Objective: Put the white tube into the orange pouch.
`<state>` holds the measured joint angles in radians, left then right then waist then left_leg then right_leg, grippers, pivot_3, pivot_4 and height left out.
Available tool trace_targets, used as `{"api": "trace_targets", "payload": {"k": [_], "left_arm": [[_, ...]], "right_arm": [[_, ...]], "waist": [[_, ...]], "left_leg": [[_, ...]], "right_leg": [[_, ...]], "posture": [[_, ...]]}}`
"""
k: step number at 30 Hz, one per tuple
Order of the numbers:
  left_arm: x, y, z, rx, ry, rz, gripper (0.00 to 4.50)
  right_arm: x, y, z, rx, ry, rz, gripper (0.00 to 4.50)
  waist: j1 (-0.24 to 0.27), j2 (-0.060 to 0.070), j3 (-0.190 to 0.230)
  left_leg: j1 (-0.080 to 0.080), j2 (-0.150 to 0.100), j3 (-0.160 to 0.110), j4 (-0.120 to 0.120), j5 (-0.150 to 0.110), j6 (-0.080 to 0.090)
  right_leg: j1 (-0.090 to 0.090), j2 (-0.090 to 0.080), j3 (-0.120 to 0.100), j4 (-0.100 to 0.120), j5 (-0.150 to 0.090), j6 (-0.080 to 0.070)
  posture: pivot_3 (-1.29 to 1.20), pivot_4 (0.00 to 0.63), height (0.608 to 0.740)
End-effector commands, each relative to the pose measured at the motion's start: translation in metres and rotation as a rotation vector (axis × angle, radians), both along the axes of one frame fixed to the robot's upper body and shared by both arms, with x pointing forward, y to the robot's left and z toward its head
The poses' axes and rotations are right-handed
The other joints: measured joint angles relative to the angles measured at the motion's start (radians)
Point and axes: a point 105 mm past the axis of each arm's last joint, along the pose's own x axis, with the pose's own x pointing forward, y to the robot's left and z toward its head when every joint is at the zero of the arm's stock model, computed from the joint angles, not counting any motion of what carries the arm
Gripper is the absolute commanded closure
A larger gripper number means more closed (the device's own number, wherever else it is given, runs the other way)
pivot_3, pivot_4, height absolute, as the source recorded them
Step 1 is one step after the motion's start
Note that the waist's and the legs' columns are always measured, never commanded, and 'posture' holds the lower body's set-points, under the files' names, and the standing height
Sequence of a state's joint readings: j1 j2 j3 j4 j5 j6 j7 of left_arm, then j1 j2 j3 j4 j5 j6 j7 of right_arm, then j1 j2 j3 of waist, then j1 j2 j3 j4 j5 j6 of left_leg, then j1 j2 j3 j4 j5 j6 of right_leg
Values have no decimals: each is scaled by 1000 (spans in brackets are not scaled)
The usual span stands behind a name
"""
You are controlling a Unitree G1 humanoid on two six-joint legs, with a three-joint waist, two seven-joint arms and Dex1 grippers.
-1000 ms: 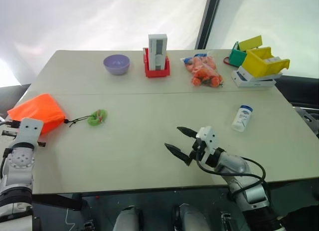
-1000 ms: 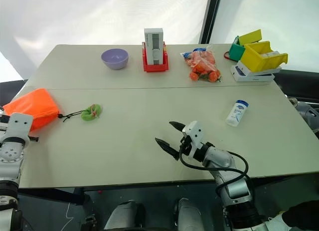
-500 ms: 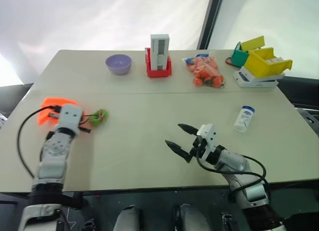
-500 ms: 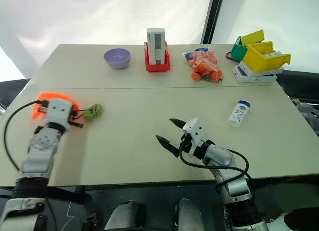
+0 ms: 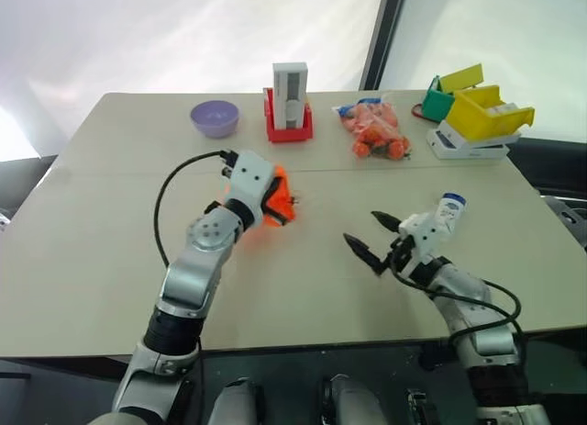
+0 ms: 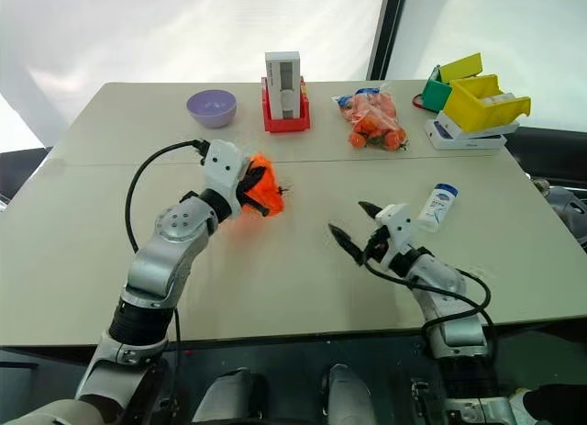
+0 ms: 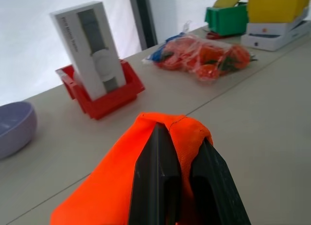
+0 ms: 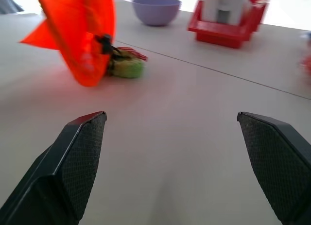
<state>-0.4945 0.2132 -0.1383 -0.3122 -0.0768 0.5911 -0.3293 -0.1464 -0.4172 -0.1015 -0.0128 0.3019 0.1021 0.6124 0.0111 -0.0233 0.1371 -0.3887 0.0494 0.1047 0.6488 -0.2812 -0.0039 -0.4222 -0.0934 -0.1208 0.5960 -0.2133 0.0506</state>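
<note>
My right gripper goes to the white tube next and takes hold of the tube's bottom end [image 5: 441,227], which is opposite its blue cap.
My left gripper [image 5: 278,201] is shut on the top edge of the orange pouch [image 6: 260,188] and holds it up over the middle of the table. In the left wrist view the two black fingers [image 7: 158,169] pinch the orange fabric [image 7: 104,188]. From the right wrist view, the pouch [image 8: 82,35] hangs down with its green tuft [image 8: 126,68] at the tabletop. The white tube [image 6: 437,206], with a blue cap, lies on the table to the right. My right gripper [image 6: 348,218] stands open just left of the tube, with nothing between its fingers [image 8: 73,162].
Along the far side stand a purple bowl [image 5: 215,118], a white-grey box in a red holder [image 5: 290,99], a clear bag of orange pieces [image 5: 376,131], a green bin, and a yellow bin [image 5: 477,108] on white boxes. A seam crosses the table [image 5: 110,223].
My left gripper has carried the orange pouch from the table's left edge to the middle, lifting it. My right gripper moved right, closer to the white tube, still open.
</note>
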Motion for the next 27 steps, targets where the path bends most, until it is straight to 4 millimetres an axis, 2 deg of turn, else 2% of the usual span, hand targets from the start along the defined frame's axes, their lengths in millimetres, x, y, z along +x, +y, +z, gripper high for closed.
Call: {"api": "trace_targets", "payload": {"k": [1,5,9,11,18,27], "left_arm": [[-10,12,2,6,6,-12,4445],[-24,42,-52,73,182,1,4445],[-32,53,-72,78,240,20,4445],[-34,51,-75,68,247,16,4445],[-33,43,-77,51,243,8,4445],[-30,40,-83,28,251,17,4445]], "right_arm": [[6,-33,17,-13,-70,-157,0],[10,-66,14,-30,-73,-363,0],[13,-88,5,-57,-44,-497,0],[16,-98,0,-50,-27,-569,0],[22,-115,-16,-20,22,-735,0],[33,-119,-28,109,90,-856,0]], "waist": [[-1,1,0],[-8,2,0],[2,3,1],[2,4,2],[-1,4,1],[-3,5,2]], "left_leg": [[1,0,0,0,0,0],[3,1,0,-1,0,0],[2,2,-1,0,1,-1],[2,1,-2,1,1,-1],[2,-1,0,1,1,-1],[2,0,-1,0,1,-1]], "right_leg": [[0,1,0,0,0,0],[1,3,3,1,0,0],[0,4,3,1,-2,-3],[1,2,3,1,-3,-3],[2,-1,4,0,-2,-4],[2,1,4,0,-1,-1]], "posture": [[0,150,740],[0,150,740],[0,150,740],[0,150,740],[0,150,740],[0,150,740]]}}
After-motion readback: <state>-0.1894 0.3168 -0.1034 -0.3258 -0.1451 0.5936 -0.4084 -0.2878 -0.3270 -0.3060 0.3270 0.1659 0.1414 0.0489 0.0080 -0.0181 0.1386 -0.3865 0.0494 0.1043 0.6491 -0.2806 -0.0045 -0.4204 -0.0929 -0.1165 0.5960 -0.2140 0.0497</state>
